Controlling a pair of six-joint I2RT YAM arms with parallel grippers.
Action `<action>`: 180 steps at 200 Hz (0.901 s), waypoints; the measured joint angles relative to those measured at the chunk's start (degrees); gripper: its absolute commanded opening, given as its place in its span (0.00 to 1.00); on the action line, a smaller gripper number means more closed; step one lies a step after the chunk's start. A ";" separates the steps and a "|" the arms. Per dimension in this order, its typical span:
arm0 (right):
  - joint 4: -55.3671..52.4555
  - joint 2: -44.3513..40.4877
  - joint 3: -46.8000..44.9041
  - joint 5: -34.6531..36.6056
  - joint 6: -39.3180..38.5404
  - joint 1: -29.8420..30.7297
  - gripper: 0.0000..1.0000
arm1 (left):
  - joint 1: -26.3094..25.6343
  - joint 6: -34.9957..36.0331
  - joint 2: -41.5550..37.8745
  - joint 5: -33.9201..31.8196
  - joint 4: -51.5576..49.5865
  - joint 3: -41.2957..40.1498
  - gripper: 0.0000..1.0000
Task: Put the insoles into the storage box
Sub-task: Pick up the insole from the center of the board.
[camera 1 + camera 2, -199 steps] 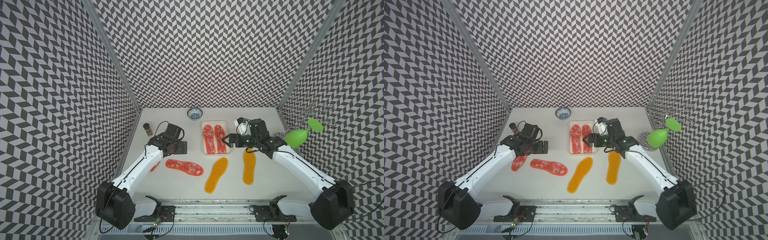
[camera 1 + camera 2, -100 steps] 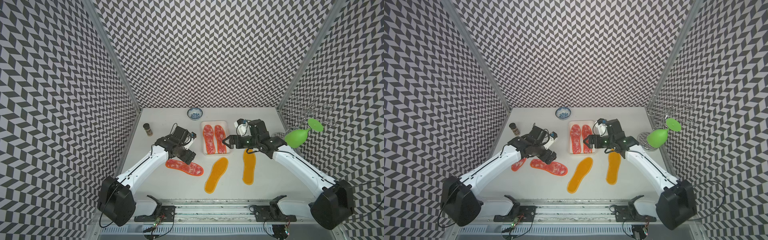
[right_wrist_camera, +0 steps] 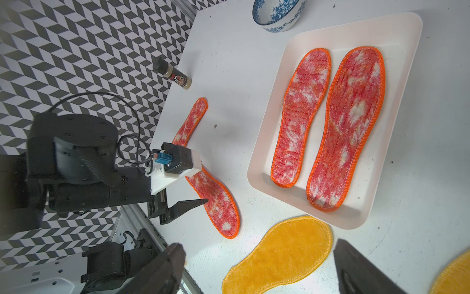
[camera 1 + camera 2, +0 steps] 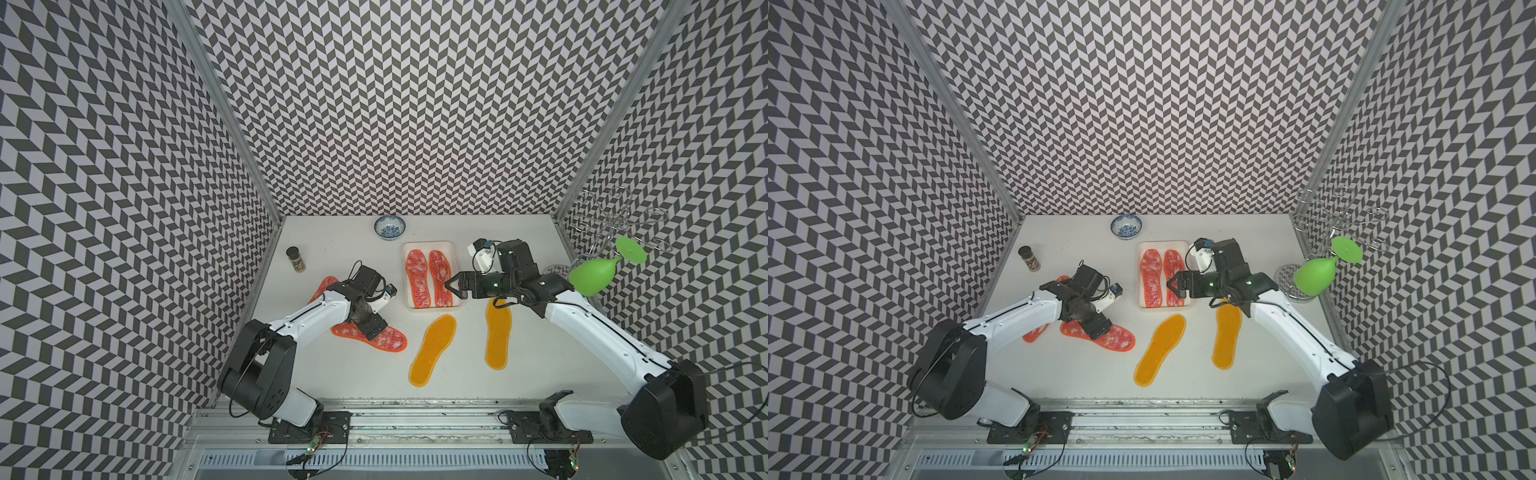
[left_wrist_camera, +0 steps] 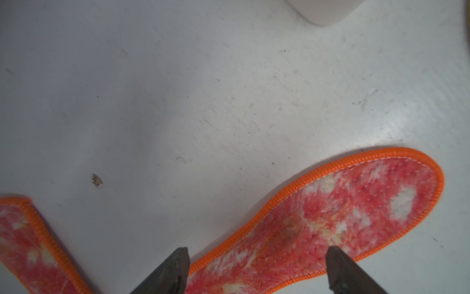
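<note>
My left gripper needs to lift the red insole, and then my right gripper needs to close on the middle of the long edge [image 4: 360, 340] [image 3: 196, 190] of the insole, under my left gripper.
The white storage box [image 4: 430, 245] [image 3: 356, 30] holds two red-and-white insoles [image 4: 417, 277] [image 4: 440, 272] side by side. A third red insole [image 4: 390, 340] [image 5: 356, 208] lies on the table left of the box. My left gripper [image 4: 372, 328] [image 5: 258, 254] hangs open over it, one finger on each side of its narrow middle. A fourth red insole [image 4: 324, 286] is partly hidden under the left arm. Two yellow insoles [image 4: 432, 349] [image 4: 497, 336] lie in front of the box. My right gripper [image 4: 453, 286] [image 3: 259, 248] is open and empty above the box's front right edge.
A blue-and-white bowl [image 4: 389, 227] stands behind the box. A spice jar [image 4: 296, 258] stands at the back left. At the right wall a green plastic wine glass [image 4: 594, 272] hangs from a wire rack [image 4: 615, 220], close behind the right arm.
My left arm has swung from the back left forward and to the right, down over the loose red insole, and its jaws have narrowed a little. The right arm has not moved.
</note>
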 measured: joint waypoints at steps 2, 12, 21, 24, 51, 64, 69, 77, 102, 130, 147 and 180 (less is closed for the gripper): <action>-0.02 0.00 0.00 0.00 0.00 0.00 0.93 | 0.00 0.15 0.26 -0.09 0.02 0.04 0.86; -0.04 0.00 -0.09 -0.04 -0.04 0.00 0.93 | 0.15 0.55 1.88 -0.42 0.28 0.55 0.85; -0.04 0.00 -0.15 -0.15 -0.15 0.00 0.93 | 0.26 0.76 3.26 -0.57 0.63 0.94 0.83; -0.04 0.00 -0.17 -0.17 -0.15 0.00 0.93 | 0.31 0.83 3.50 -0.61 0.66 1.05 0.82; -0.02 -0.04 -0.87 -0.26 -0.20 0.00 0.93 | 0.35 1.31 5.42 -0.59 1.03 1.33 0.79; 0.00 -0.04 -1.16 -0.39 -0.22 -0.02 0.93 | 0.35 1.36 5.53 -0.55 1.03 1.33 0.79; 0.00 -0.04 -1.27 -0.46 -0.22 -0.02 0.93 | 0.35 1.36 5.53 -0.50 1.03 1.33 0.79; 0.02 -0.04 -1.42 -0.59 -0.26 -0.02 0.93 | 0.35 1.36 5.53 -0.48 1.05 1.33 0.80; 0.09 -0.04 -1.62 -1.01 -0.46 -0.02 0.93 | 0.33 1.36 5.53 -0.52 1.25 0.59 0.78; 0.28 -0.04 -1.84 -1.36 -0.52 -0.07 0.93 | 0.35 1.25 5.99 -0.48 1.22 0.72 0.78; 0.37 -0.04 -2.01 -1.57 -0.55 -0.09 0.93 | 0.35 0.83 6.97 0.28 0.57 1.60 0.75; 0.63 -0.04 -2.03 -1.90 -0.57 -0.48 0.93 | 0.33 -0.72 8.85 2.47 -1.07 3.21 0.62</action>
